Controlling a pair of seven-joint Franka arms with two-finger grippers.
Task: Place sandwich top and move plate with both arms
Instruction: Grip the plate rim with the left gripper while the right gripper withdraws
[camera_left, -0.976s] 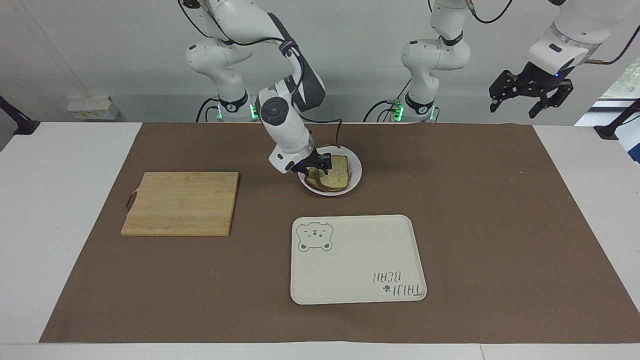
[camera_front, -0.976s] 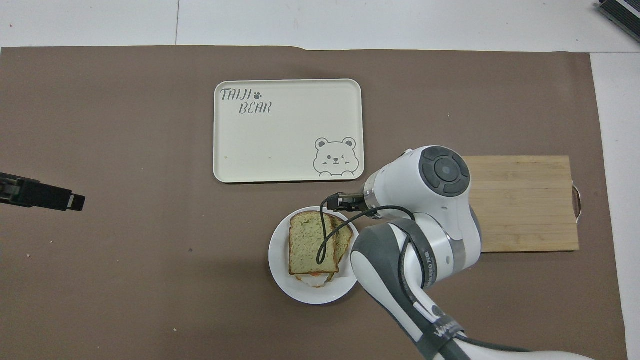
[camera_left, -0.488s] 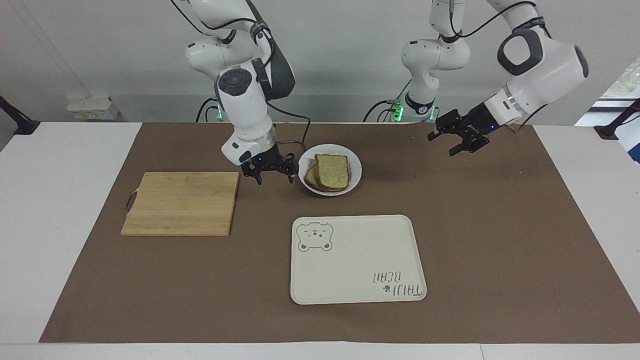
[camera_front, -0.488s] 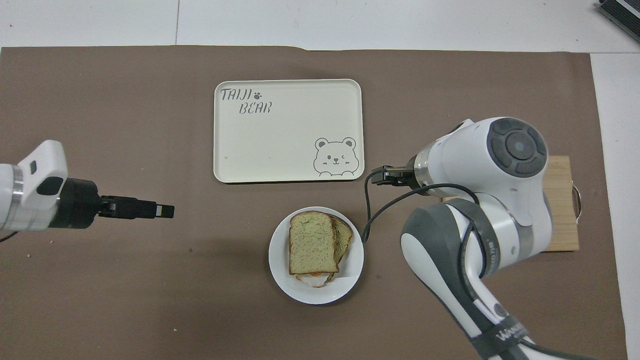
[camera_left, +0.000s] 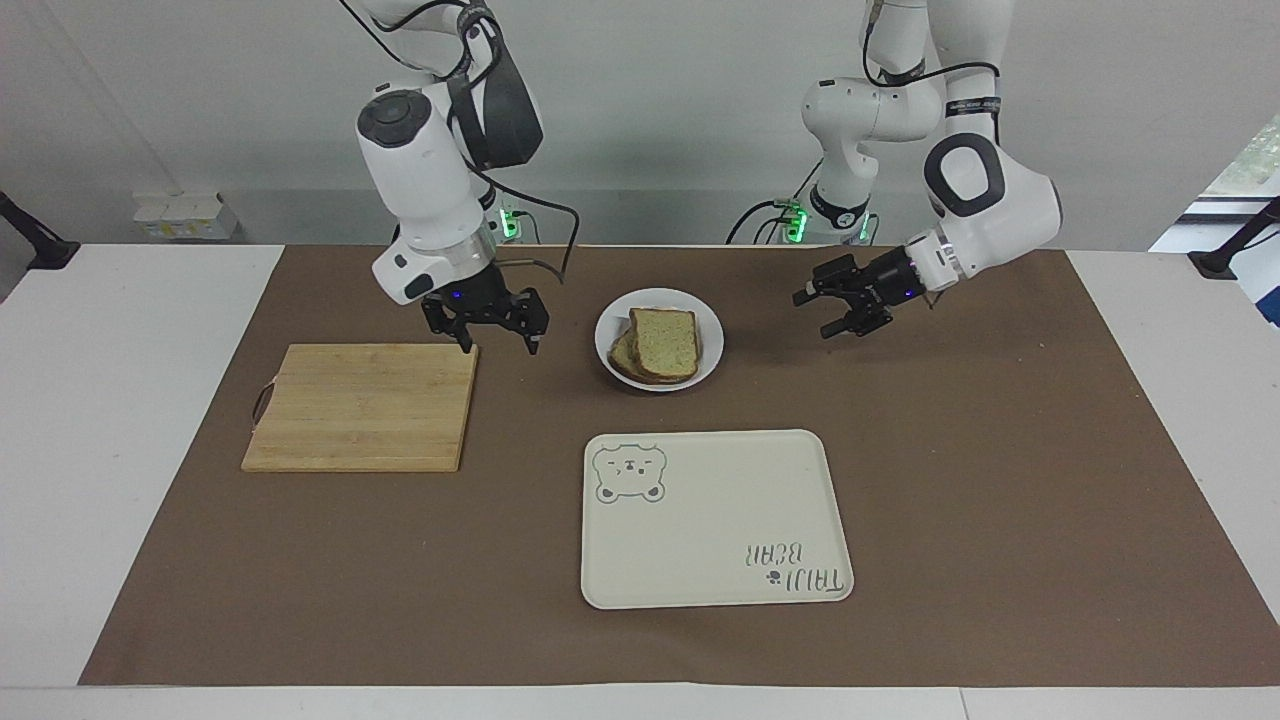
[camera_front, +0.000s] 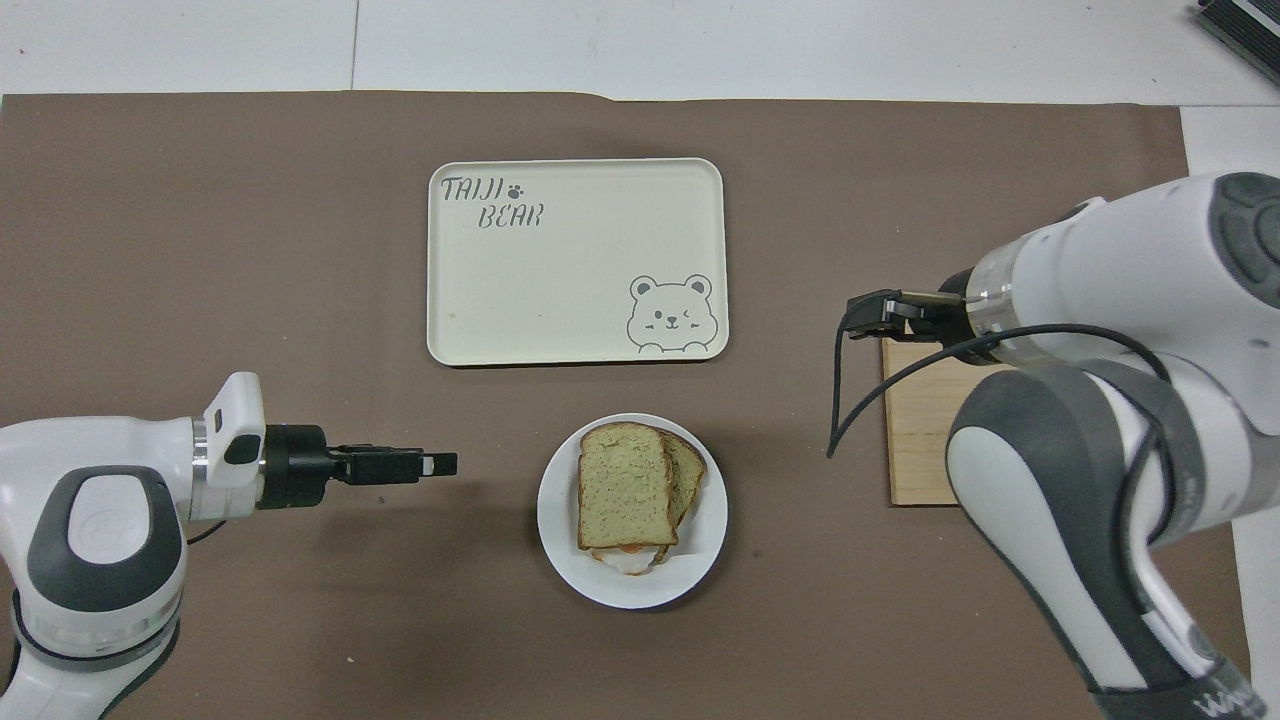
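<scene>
My left gripper should close on the white plate's rim (camera_front: 543, 520), on the side that faces that gripper, because the plate should move toward the bear tray.
The sandwich top (camera_left: 667, 342) lies on the stacked sandwich on the white plate (camera_left: 712, 345), slightly askew over the lower slice. In the overhead view the sandwich top (camera_front: 622, 485) covers most of the sandwich beneath it, and a bit of egg shows at its nearer edge. My right gripper (camera_left: 500, 345) is open and empty, high over the mat between the plate and the cutting board's corner; it also shows in the overhead view (camera_front: 865, 315). My left gripper (camera_left: 815, 315) is open and empty, low over the mat beside the plate toward the left arm's end (camera_front: 440, 464).
A wooden cutting board (camera_left: 362, 405) lies toward the right arm's end, partly under the right arm in the overhead view (camera_front: 925, 430). A cream bear tray (camera_left: 715, 520) lies farther from the robots than the plate (camera_front: 577, 262). Brown mat covers the table.
My right gripper has let go of the sandwich top and pulled away from the plate toward the cutting board. My left gripper has come down and in toward the plate.
</scene>
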